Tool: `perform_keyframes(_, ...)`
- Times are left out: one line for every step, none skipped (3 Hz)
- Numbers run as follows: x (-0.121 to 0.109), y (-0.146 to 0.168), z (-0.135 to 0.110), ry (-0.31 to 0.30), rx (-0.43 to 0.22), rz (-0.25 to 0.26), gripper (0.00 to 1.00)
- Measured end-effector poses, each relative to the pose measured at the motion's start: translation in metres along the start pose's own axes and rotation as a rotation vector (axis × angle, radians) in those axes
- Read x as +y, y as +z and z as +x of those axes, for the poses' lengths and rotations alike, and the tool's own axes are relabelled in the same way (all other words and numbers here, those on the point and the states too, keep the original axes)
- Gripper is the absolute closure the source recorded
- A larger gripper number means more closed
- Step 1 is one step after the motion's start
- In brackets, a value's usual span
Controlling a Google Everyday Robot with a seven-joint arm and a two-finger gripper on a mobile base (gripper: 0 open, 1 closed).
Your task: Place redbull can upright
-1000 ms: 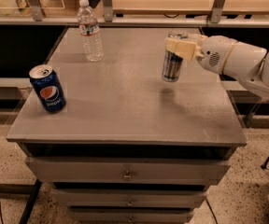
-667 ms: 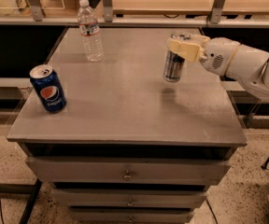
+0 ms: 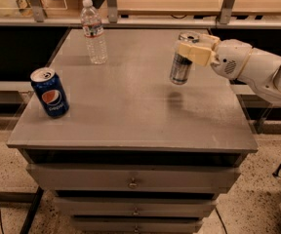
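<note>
My gripper needs to set the redbull can upright on the grey table (image 3: 180,84) and let go of it there, beside the back end of its shadow.
The redbull can (image 3: 182,65) is a slim silver and blue can, held nearly upright with its top leaning slightly right. It hangs just above the grey table (image 3: 130,111), over the right half, with its shadow below it. My gripper (image 3: 193,49) reaches in from the right on a white arm and is shut on the can's upper part, its tan fingers (image 3: 196,53) wrapped across the top third.
A wider dark blue Pepsi can (image 3: 50,92) stands upright near the table's left edge. A clear plastic water bottle (image 3: 93,31) stands at the back left. Drawers with small knobs (image 3: 132,183) sit under the tabletop. A shelf rail runs behind the table.
The gripper and the can have shifted a little, at the same height; the can stays held in the same near-upright pose above the table.
</note>
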State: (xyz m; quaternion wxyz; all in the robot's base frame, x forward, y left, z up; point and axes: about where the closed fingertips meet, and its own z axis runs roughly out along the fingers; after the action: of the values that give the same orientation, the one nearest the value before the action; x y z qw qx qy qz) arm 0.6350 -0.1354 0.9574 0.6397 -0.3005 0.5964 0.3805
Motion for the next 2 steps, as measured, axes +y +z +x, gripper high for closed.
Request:
perform_keyframes(0.032,0.004,-0.040,-0.096,0.001,-0.071,1.00)
perform_keyframes(0.031,0.001,-0.028,-0.076,0.032,-0.070,1.00)
